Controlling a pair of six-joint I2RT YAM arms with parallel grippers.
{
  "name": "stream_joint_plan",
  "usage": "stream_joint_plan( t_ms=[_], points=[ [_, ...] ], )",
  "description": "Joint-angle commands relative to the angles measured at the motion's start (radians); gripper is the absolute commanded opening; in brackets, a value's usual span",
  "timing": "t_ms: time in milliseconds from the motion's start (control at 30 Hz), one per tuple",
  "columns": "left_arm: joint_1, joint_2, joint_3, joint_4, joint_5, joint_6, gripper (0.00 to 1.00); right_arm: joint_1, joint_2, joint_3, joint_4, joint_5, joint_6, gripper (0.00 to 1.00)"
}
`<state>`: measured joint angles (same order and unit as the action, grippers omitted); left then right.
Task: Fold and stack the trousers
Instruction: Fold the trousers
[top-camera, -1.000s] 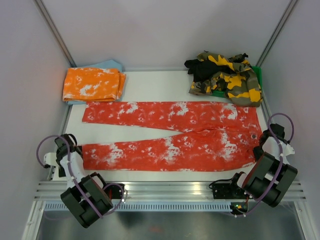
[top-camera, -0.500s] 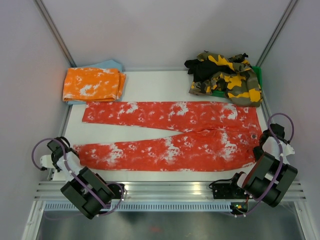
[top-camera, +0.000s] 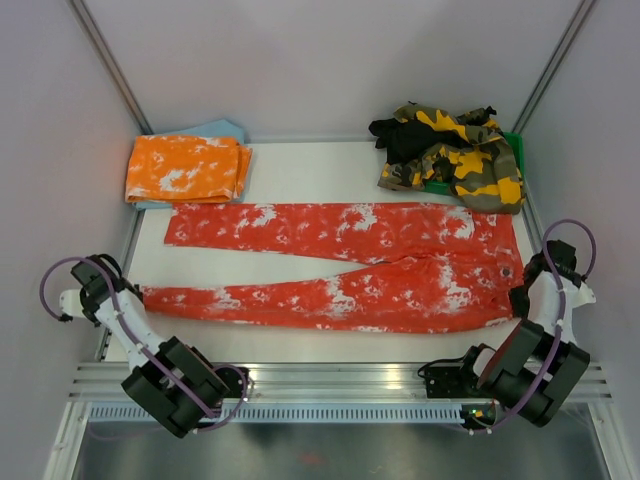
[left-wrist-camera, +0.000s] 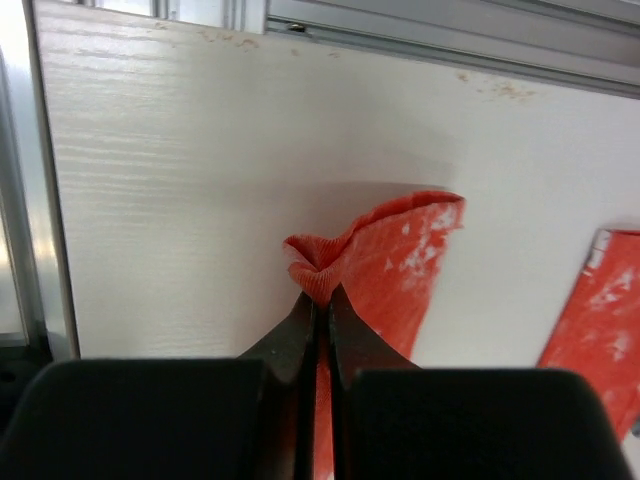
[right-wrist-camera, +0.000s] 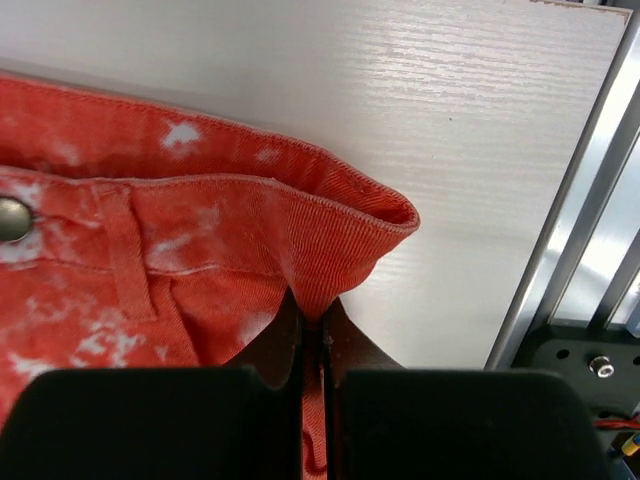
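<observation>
The robot's left gripper will release the near leg's hem on the far leg's hem (top-camera: 171, 217) beside the orange-and-white pair.
The red trousers (top-camera: 340, 262) with white splotches lie spread across the white table, waist at the right, legs running left. My left gripper (top-camera: 135, 297) is shut on the hem of the near leg (left-wrist-camera: 375, 255), which bunches up and lifts off the board between the black fingers (left-wrist-camera: 300, 330). My right gripper (top-camera: 518, 296) is shut on the near corner of the waistband (right-wrist-camera: 340, 225); the cloth folds into a peak above the jaws. A metal button (right-wrist-camera: 12, 218) shows at the left of the right wrist view.
A folded orange-and-white pair (top-camera: 186, 168) lies on a light blue cloth at the back left. A heap of yellow camouflage and black trousers (top-camera: 450, 148) sits on a green tray at the back right. Aluminium rails (top-camera: 330, 378) run along the near edge.
The left gripper has shut on the near leg's hem and pulled it leftward, stretching that leg out. The right gripper kept its hold and rose slightly.
</observation>
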<state>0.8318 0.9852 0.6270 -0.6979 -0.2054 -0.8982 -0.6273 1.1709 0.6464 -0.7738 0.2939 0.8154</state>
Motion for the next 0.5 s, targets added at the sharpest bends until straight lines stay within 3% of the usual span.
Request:
stream_joint_plan(
  t_ms=[0, 167, 467],
  points=[
    [0.007, 0.039, 0.089, -0.025, 0.032, 0.045, 0.02, 0.001, -0.059, 0.087, -0.036, -0.012, 0.001, 0.0],
    [0.004, 0.059, 0.126, 0.018, 0.144, 0.065, 0.02, 0.012, -0.148, 0.13, 0.039, -0.179, -0.021, 0.0],
    [-0.092, 0.083, 0.348, -0.064, 0.149, 0.117, 0.02, 0.067, -0.126, 0.401, -0.042, -0.183, -0.061, 0.0]
  ],
)
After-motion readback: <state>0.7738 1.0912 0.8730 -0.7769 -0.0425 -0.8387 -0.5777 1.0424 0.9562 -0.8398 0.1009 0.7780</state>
